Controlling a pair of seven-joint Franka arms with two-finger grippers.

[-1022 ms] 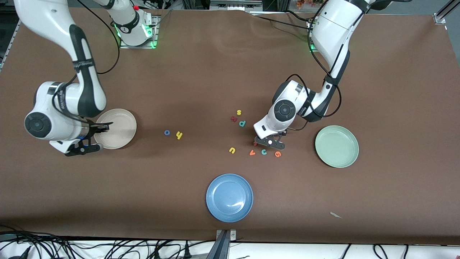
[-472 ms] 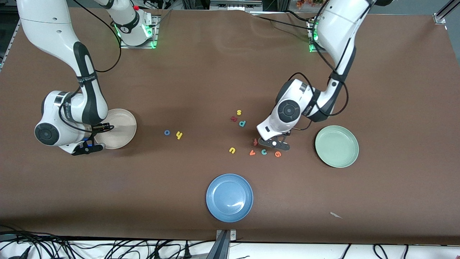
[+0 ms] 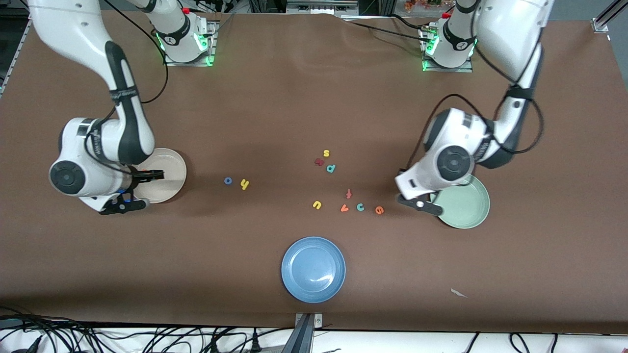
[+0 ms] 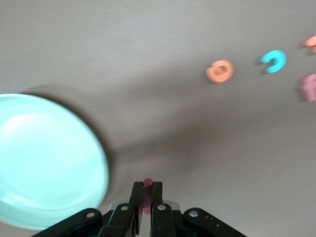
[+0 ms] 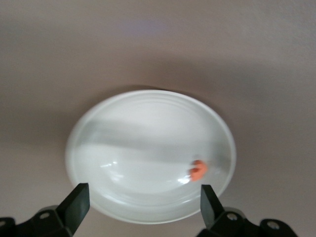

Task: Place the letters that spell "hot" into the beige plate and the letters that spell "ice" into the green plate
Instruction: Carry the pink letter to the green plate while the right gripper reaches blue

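Note:
I need to next grip the outer sides of the blue o (image 3: 227, 180), beside the yellow h, with my right gripper.
My left gripper (image 3: 421, 203) is shut on the dark red i (image 4: 147, 190) and hangs over the table just beside the rim of the green plate (image 3: 466, 206). The teal c (image 3: 360, 207) and orange e (image 3: 379, 210) lie on the table, toward the right arm's end from that plate. My right gripper (image 5: 143, 197) stands open over the beige plate (image 3: 169, 169), and the orange t (image 5: 198, 169) lies in that plate. The blue o (image 3: 228, 181) and yellow h (image 3: 244, 184) lie side by side on the table between the beige plate and the other letters.
A blue plate (image 3: 313, 268) sits nearer the front camera, mid-table. Other loose letters lie mid-table: yellow u (image 3: 317, 205), orange v (image 3: 344, 208), orange-red f (image 3: 349, 193), teal p (image 3: 331, 168), yellow s (image 3: 326, 153). A paper scrap (image 3: 458, 293) lies near the front edge.
My left gripper lifted the red i from the cluster of letters and carried it to the green plate's rim. My right gripper opened over the beige plate and let the orange t go.

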